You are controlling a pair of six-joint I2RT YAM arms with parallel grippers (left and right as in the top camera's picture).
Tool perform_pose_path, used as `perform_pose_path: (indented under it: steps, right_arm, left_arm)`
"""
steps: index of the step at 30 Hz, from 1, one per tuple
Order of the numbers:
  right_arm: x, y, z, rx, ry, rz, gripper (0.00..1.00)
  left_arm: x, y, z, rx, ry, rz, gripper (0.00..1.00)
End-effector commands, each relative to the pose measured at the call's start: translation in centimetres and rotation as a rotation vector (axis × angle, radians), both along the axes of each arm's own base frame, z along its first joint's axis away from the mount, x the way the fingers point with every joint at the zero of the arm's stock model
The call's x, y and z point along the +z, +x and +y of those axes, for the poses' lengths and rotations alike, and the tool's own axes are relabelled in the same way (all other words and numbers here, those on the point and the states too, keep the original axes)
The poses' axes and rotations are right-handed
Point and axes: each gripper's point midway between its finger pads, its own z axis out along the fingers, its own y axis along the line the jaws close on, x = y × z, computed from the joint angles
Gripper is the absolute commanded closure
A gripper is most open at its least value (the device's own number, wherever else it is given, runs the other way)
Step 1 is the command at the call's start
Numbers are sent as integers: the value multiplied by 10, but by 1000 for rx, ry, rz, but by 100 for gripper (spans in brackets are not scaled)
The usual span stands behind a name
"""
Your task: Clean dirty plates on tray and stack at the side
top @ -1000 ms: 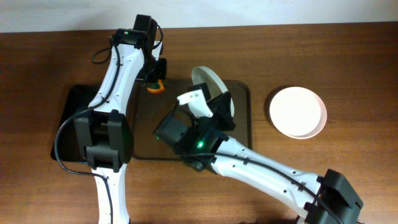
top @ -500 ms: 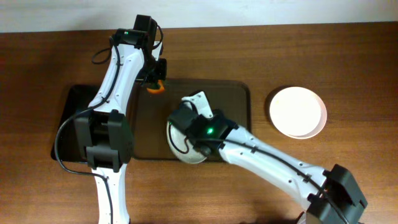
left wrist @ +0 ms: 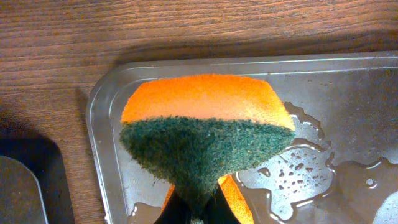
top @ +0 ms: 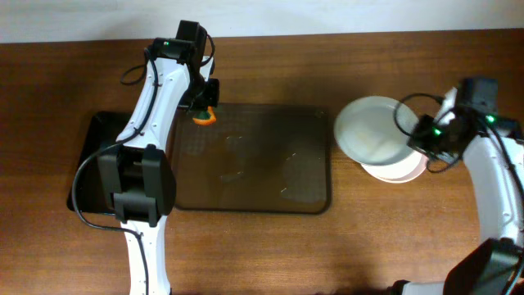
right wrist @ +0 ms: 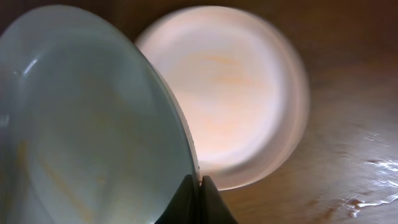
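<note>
Next, I release the orange and green sponge with my left gripper near the middle of the small black tray (top: 127,156). The sponge now hangs over the large metal tray's far left corner.
My right gripper (top: 427,136) is shut on the rim of a white plate (top: 370,131) and holds it over the left part of the stacked white plate (top: 409,170) on the table at the right. In the right wrist view the held plate (right wrist: 87,118) fills the left and the stacked plate (right wrist: 236,93) lies beyond it. My left gripper (top: 203,105) is shut on an orange and green sponge (top: 205,115) at the tray's far left corner. The sponge (left wrist: 205,130) hangs over the wet tray (left wrist: 348,112). The dark tray (top: 254,156) holds no plates.
A black mat or second tray (top: 90,164) lies left of the main tray, partly under my left arm. Water pools on the tray surface (left wrist: 305,168). Bare wooden table (top: 368,246) lies in front and around.
My right arm has swung from the tray's middle to the right side, carrying the plate off the tray to above the stacked plate. The left gripper and sponge have stayed put.
</note>
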Motion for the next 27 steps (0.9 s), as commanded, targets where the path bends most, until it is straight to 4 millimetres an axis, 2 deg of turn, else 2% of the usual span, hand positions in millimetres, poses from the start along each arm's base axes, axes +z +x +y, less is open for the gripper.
perform_pose_path:
  steps: [1, 4, 5, 7, 8, 9, 11, 12, 13, 14, 15, 16, 18, 20, 23, 25, 27]
  right_arm:
    - [-39, -21, -36, -109, 7, 68, 96]
    - [-67, -22, -49, -146, 11, 66, 96]
    - [-72, -20, -47, -137, 13, 68, 91]
    - [-78, -19, -43, -127, 23, 81, 57]
    - [-77, -17, -40, -120, 43, 71, 44]
    - [-72, -12, -35, -108, 72, 49, 41]
    - [-46, 1, -27, -82, 110, -16, 36]
    - [-23, 9, -23, -59, 96, -54, 32]
    - [-6, 14, -18, -40, 81, -84, 31]
    - [20, 22, -6, 2, 52, -142, 27]
    - [42, 28, 10, 51, 34, -197, 23]
    - [49, 30, 19, 75, 30, -216, 21]
    - [52, 33, 42, 137, 35, -222, 18]
    - [50, 35, 64, 195, 35, -213, 18]
    - [49, 36, 73, 222, -1, -210, 17]
    - [47, 33, 73, 223, -2, -195, 16]
    - [47, 32, 73, 223, -1, -191, 15]
  left_arm:
    - [7, -1, 4, -12, 5, -13, 100]
    - [7, -1, 4, -12, 5, -13, 100]
    - [7, -1, 4, -12, 6, -10, 100]
    - [8, -3, 7, -8, 7, -2, 100]
    - [21, -4, 14, 8, 6, -10, 100]
    - [40, -4, 22, 24, 4, -26, 100]
    - [97, -9, 45, 70, -5, -95, 100]
    - [120, -16, 57, 94, 3, -118, 100]
    - [134, -26, 76, 127, 49, -123, 100]
    - [146, -41, 101, 191, 98, -114, 100]
    - [149, -57, 129, 263, 129, -73, 100]
    - [148, -59, 139, 287, 120, -67, 100]
    - [134, -68, 162, 350, 102, -8, 100]
    - [97, -84, 185, 408, 106, 112, 100]
    - [39, -88, 203, 469, 101, 177, 100]
    - [-15, -92, 212, 492, 99, 195, 100]
    - [-47, -92, 213, 496, 99, 180, 100]
